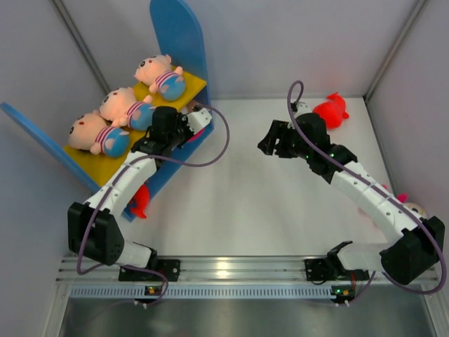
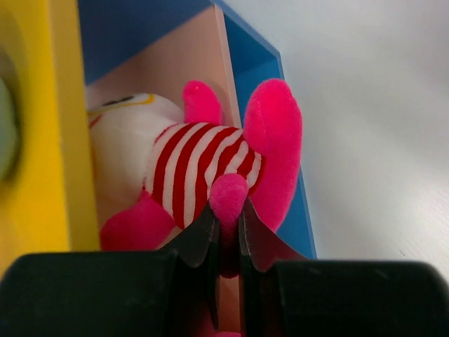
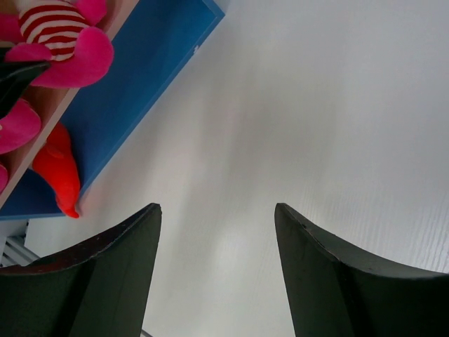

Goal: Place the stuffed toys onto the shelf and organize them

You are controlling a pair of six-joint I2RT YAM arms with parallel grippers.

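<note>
My left gripper is going to release the white-faced doll on the tan lower board [image 1: 181, 133], where it will be tucked partly under the yellow board.
The shelf [image 1: 179, 35] stands at the left, and three peach-faced dolls [image 1: 125, 107] lie on its yellow upper board [image 1: 105, 168]. My left gripper [image 1: 191, 123] is at the shelf's open side. In the left wrist view it [image 2: 228, 210] is shut on a pink limb of a white-faced doll [image 2: 200, 165] in a red-striped shirt, which lies on the tan lower board [image 2: 189, 63]. My right gripper [image 1: 270, 144] is open and empty above mid-table, as the right wrist view [image 3: 217, 217] also shows. A red plush [image 1: 331, 111] lies at the back right.
Another red plush [image 1: 140, 201] pokes out by the shelf's near end and also shows in the right wrist view [image 3: 59, 172]. A small doll [image 1: 414, 209] shows partly behind the right arm at the right wall. Grey walls close in the table on three sides.
</note>
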